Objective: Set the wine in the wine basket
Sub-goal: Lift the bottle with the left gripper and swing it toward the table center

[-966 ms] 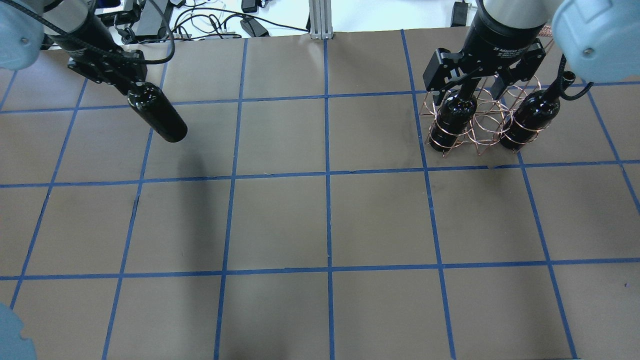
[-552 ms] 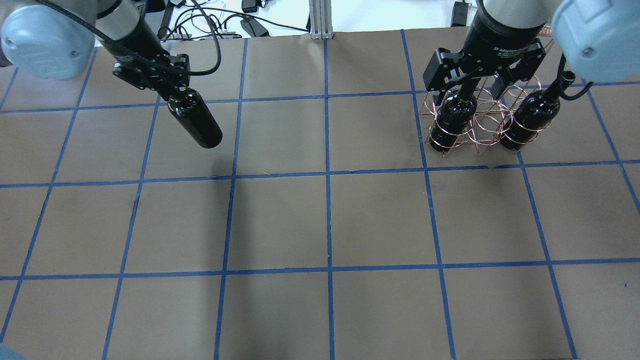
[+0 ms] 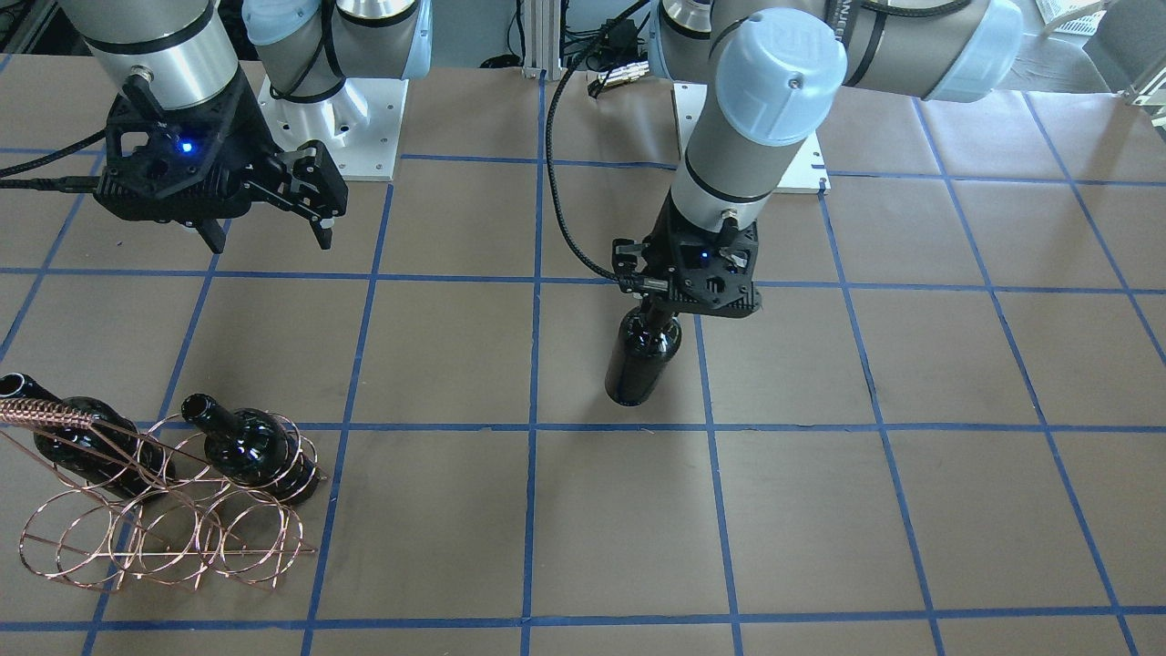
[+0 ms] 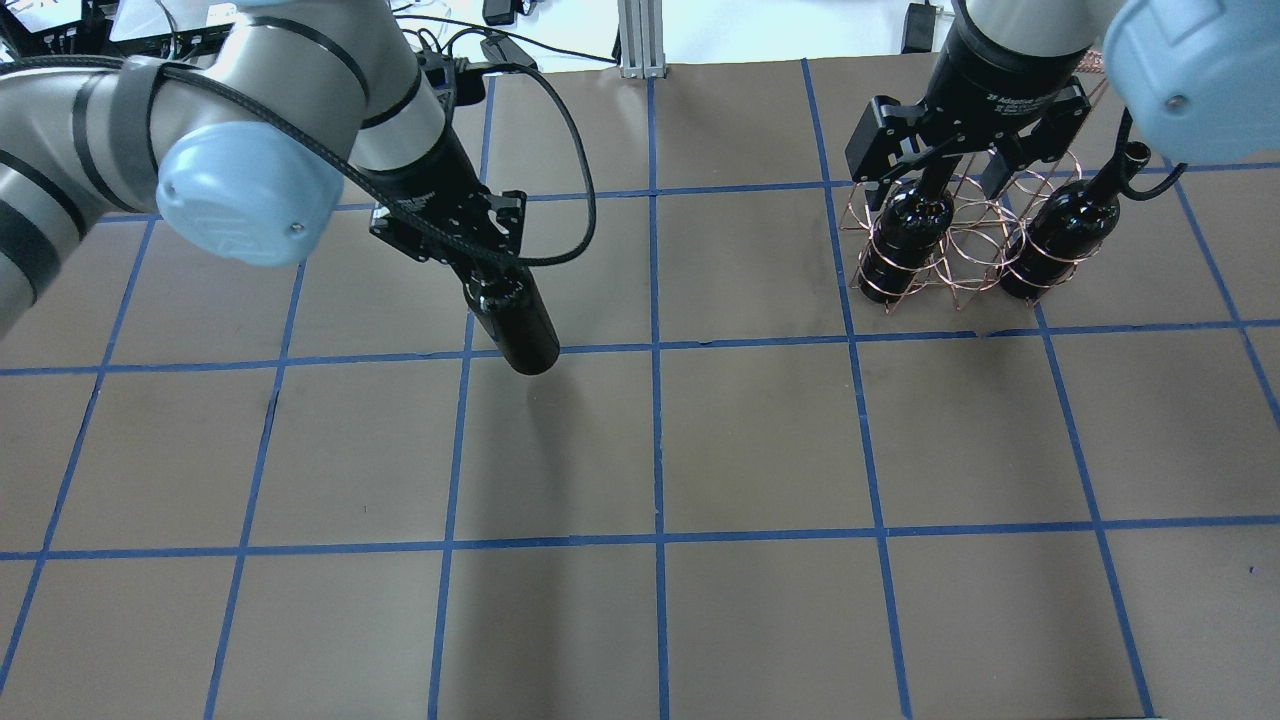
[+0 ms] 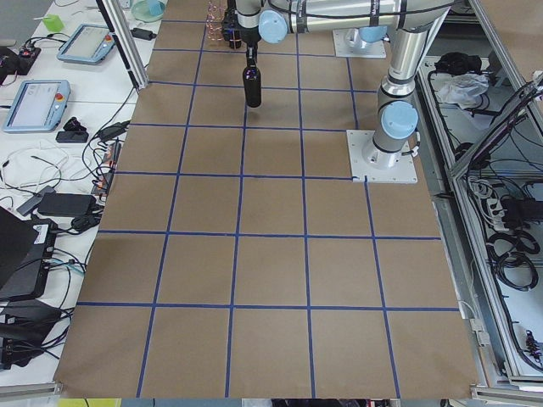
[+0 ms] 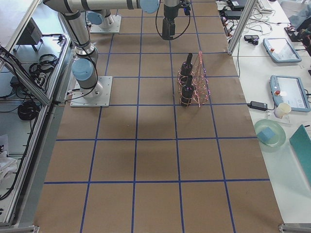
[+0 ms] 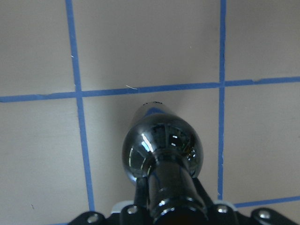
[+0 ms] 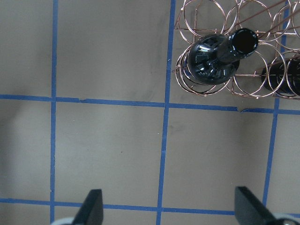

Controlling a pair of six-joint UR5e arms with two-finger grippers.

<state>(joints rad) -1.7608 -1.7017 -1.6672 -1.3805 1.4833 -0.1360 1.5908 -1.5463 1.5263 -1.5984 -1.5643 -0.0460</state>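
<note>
Next, my left gripper carries the wine bottle. It will put the bottle down in its tape square's corner (image 3: 568, 330) (image 7: 198, 162) nearest the metal post.
My left gripper (image 4: 476, 270) is shut on the neck of a dark glossy wine bottle (image 4: 522, 328), which hangs upright over the table left of centre. It also shows in the front view (image 3: 643, 357) and the left wrist view (image 7: 161, 150). The copper wire wine basket (image 4: 975, 245) stands at the far right and holds two more dark bottles (image 4: 905, 235) (image 4: 1060, 232). My right gripper (image 3: 271, 239) is open and empty, raised on the robot's side of the basket (image 3: 137, 538). In the right wrist view, a basket bottle (image 8: 211, 58) shows beyond the open fingers (image 8: 91, 208).
The table is brown paper with a blue tape grid (image 4: 655, 345). Cables and power bricks (image 4: 400, 45) lie beyond the far edge, with a metal post (image 4: 637, 35) at the middle. Several basket loops (image 3: 91, 547) hold nothing.
My left arm has carried the bottle from the far left corner rightward and toward the table's middle. The right arm and the basket have not moved.
</note>
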